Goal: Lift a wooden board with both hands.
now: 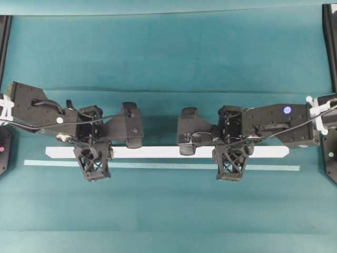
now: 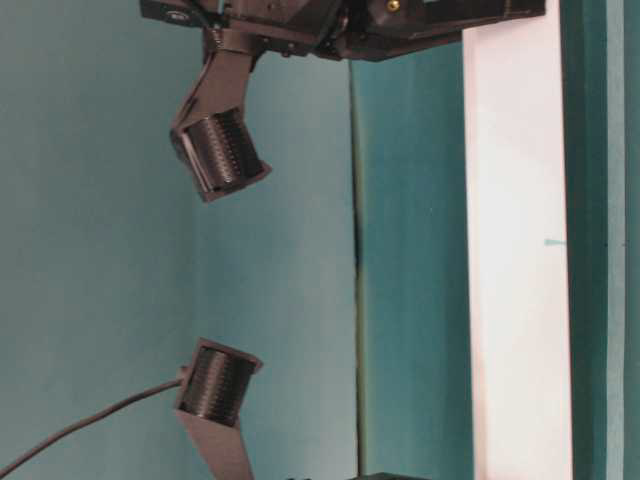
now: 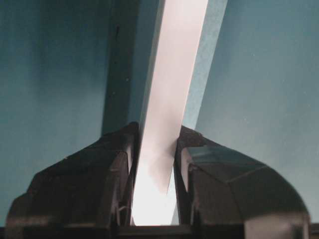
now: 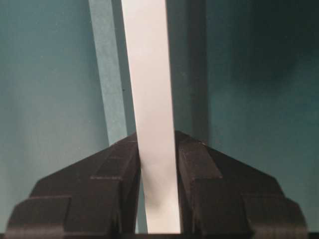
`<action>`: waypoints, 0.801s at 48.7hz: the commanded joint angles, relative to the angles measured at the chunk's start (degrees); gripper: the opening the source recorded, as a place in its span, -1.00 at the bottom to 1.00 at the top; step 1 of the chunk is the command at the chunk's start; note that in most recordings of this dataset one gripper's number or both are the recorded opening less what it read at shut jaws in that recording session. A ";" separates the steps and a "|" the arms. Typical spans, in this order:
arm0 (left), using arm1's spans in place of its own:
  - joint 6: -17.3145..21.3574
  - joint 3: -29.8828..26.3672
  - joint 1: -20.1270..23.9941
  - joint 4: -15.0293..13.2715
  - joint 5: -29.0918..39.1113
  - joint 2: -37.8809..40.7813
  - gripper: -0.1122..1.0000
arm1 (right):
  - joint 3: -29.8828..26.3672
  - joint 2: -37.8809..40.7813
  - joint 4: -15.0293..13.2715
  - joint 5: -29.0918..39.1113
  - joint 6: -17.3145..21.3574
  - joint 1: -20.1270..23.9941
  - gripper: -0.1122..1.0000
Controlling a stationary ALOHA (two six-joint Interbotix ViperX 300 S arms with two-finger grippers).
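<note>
The wooden board, now held just above the teal cloth, will be released by my left gripper on the teal cloth [image 1: 166, 156] close behind the pale teal piece of tape.
The wooden board [image 1: 158, 152] is a long white plank with slanted ends, held just above the teal cloth. My left gripper [image 1: 93, 153] straddles it near its left end, and my right gripper [image 1: 231, 153] near its right end. In the left wrist view the board [image 3: 174, 74] runs between the black fingers [image 3: 99, 184], which press on both its edges around the gripper [image 3: 155, 144]. In the right wrist view the board [image 4: 149, 74] is clamped the same way in the gripper [image 4: 157, 149]. A dark shadow band runs beside the board on the cloth.
A thin pale teal strip of tape [image 1: 158, 166] lies parallel to the board, just in front of it, and shows in the right wrist view [image 4: 107, 74]. Black frame posts [image 1: 330, 47] stand at the table's sides. In the table-level view the board [image 2: 515, 250] shows as an upright white band.
</note>
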 commanded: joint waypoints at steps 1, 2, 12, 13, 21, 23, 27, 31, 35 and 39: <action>-1.85 -0.09 0.44 0.00 -0.44 0.00 -0.48 | -0.18 0.62 0.70 -0.62 -0.09 1.05 -0.42; -1.76 0.00 0.44 -0.18 -0.62 0.09 -0.48 | -0.18 0.70 0.70 -0.79 -0.09 1.14 -0.42; -1.67 0.70 0.53 0.00 -2.02 1.05 -0.48 | -0.09 1.67 0.70 -1.93 -0.09 1.32 -0.42; -1.67 0.88 0.53 0.00 -2.20 1.05 -0.48 | -0.09 1.67 0.70 -1.93 -0.09 1.41 -0.42; -1.67 1.49 0.79 0.00 -3.34 1.23 -0.48 | 0.00 2.02 0.88 -2.11 -0.09 1.41 -0.42; -1.67 1.67 0.79 0.00 -3.52 1.32 -0.48 | 0.00 2.02 0.97 -2.11 -0.09 1.41 -0.42; -1.58 1.76 0.88 0.00 -3.60 1.32 -0.48 | 0.09 2.02 1.23 -2.20 -0.09 1.58 -0.42; -1.58 1.67 0.88 0.00 -3.78 1.23 -0.48 | 0.18 2.02 1.58 -2.37 -0.09 1.85 -0.42; -1.67 1.58 0.97 0.00 -3.78 1.32 -0.48 | 0.18 2.02 1.93 -2.37 -0.09 2.02 -0.42; -1.67 1.58 0.88 0.00 -3.78 1.32 -0.48 | 0.26 2.02 2.02 -2.55 -0.09 2.20 -0.42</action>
